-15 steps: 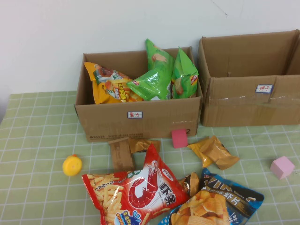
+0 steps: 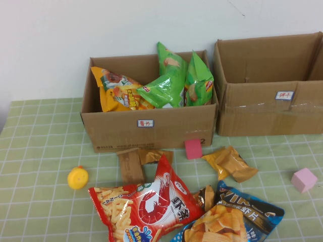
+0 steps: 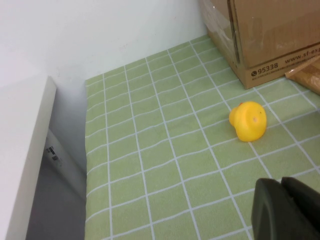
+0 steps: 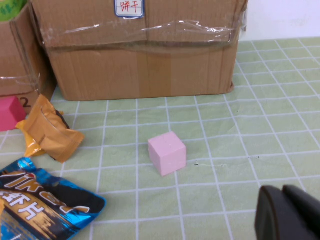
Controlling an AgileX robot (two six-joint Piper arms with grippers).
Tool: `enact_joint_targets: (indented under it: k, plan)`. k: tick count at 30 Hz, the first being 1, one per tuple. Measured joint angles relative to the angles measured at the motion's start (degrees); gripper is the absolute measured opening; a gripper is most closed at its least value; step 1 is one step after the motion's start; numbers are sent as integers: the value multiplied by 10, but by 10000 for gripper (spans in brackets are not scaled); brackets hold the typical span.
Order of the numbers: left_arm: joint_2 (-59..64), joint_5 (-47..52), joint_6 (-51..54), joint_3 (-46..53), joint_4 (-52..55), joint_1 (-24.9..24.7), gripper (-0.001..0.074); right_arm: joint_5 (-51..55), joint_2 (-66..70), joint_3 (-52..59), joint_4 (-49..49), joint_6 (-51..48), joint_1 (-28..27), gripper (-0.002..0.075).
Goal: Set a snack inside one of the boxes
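I should close my left gripper on the middle of the red shrimp snack bag (image 2: 151,200), around the shrimp that is printed on the bag.
The red shrimp snack bag (image 2: 144,206) lies flat at the front middle of the table, in front of the smaller brown box (image 2: 151,128) with the blue-edged label, which holds green and orange bags. Neither arm shows in the high view. My left gripper (image 3: 282,207) is shut and empty, above the green cloth near the yellow duck (image 3: 248,120) and the box's corner (image 3: 270,45). My right gripper (image 4: 286,212) is shut and empty, above the cloth near the pink cube (image 4: 167,152).
A bigger taped box (image 2: 270,83) stands at the back right. A blue chip bag (image 2: 237,217) lies beside the red bag. Orange packets (image 2: 229,164), a brown packet (image 2: 130,165), a dark pink block (image 2: 193,148), a pink cube (image 2: 304,180) and a yellow duck (image 2: 77,177) lie around.
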Motion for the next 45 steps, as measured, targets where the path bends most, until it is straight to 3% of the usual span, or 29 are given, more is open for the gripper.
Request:
enact_joint_targets:
  k: [26,28,33,36,45]
  plan:
    - [0,-6,-4,0,-6,0,-2,1,0,0,0,0,0,-2]
    - [0,-25,-30,1,-53,0,-2,3,0,-1,0,0,0,-2]
    - [0,-136,-171,1,-363,0,-2,4,0,-1,0,0,0,-2]
    - [0,-201,-183,1,-511,0,-2,4,0,-1,0,0,0,-2]
    - [0,-269,-156,1,-601,0,-2,4,0,-1,0,0,0,-2]
